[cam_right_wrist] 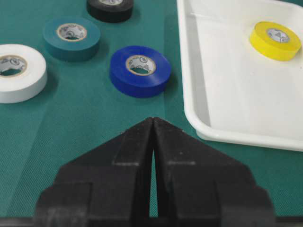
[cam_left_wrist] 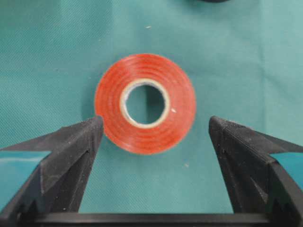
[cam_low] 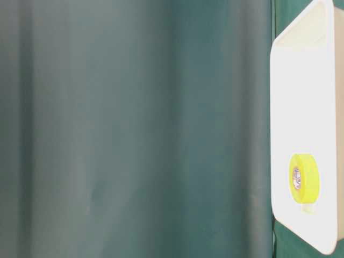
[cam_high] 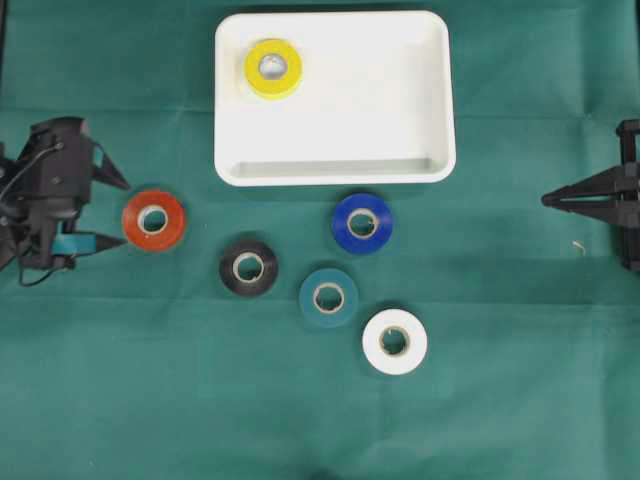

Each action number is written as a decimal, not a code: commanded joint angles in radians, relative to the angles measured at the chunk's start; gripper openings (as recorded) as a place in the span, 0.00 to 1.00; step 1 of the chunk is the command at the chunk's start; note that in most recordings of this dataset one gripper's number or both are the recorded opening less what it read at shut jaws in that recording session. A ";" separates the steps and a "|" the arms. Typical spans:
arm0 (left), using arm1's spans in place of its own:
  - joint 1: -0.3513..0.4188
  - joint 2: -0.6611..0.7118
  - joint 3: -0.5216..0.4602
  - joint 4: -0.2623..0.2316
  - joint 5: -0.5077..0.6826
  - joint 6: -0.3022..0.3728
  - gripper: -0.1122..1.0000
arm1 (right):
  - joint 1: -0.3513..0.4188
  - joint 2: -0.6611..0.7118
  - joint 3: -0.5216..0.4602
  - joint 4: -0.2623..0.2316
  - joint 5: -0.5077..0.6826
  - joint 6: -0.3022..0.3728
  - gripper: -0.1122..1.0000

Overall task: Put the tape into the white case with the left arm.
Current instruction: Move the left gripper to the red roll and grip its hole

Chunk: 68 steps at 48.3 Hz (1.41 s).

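Next, I close my left gripper on the ring [cam_high: 152,198] [cam_left_wrist: 110,104] of the red tape roll, with one finger in the roll's hole and the other outside.
A red tape roll [cam_high: 153,220] lies flat on the green cloth at the left. My left gripper [cam_high: 118,212] is open just to its left, and the roll [cam_left_wrist: 145,103] sits just ahead of the gap, close to the left fingertip [cam_left_wrist: 90,130]; the jaws hold nothing. The white case [cam_high: 370,110] stands at the back centre with a yellow tape roll [cam_high: 273,68] lying in its far-left corner. My right gripper [cam_high: 547,199] is at the right edge, shut and empty, its tips [cam_right_wrist: 153,120] pointing toward the rolls.
More tape rolls lie on the cloth in front of the case: black [cam_high: 248,267], blue [cam_high: 362,222], teal [cam_high: 328,297] and white [cam_high: 394,341]. The case's front rim [cam_high: 335,178] rises above the cloth between the rolls and the case floor.
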 commanded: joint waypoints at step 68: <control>0.100 0.436 -0.121 0.002 -0.130 0.149 0.32 | -0.002 0.006 -0.005 -0.002 0.009 0.075 0.02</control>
